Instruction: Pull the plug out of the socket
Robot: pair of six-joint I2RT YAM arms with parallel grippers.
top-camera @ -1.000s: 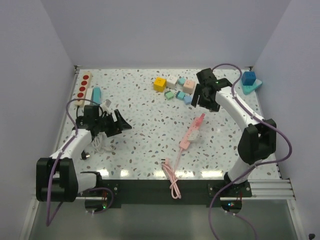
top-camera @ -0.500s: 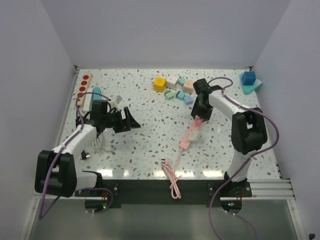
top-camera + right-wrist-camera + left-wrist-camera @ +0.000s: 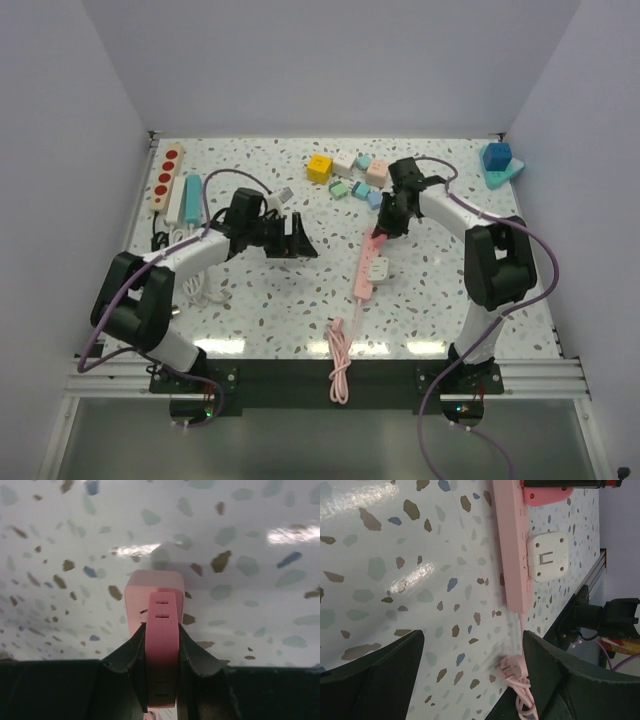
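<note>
I'll set the pink plug on the table (image 3: 333, 206) just in front of the green block with my right gripper.
A pink socket strip (image 3: 366, 270) lies mid-table with a white plug (image 3: 379, 268) seated in it. My right gripper (image 3: 386, 224) is shut on a red-pink plug at the strip's far end; the right wrist view shows both fingers pressed against the sides of the plug, the pink strip (image 3: 161, 615) beyond it. My left gripper (image 3: 300, 240) is open, left of the strip and apart from it. In the left wrist view the strip (image 3: 511, 545) and white plug (image 3: 547, 556) lie ahead of the open left gripper (image 3: 472, 640), with nothing between its fingers.
The strip's pink cord (image 3: 340, 360) runs to the near edge, its own loose plug (image 3: 512, 667) lying on the table. A beige strip with red sockets (image 3: 167, 178) and a teal one (image 3: 190, 195) lie far left. Coloured blocks (image 3: 350, 172) sit at the back, a blue block (image 3: 497, 156) far right.
The right gripper dropped to the strip's far end and shut on the red-pink plug there; the strip swung slightly left. The left arm reached rightward toward the strip, jaws still open.
</note>
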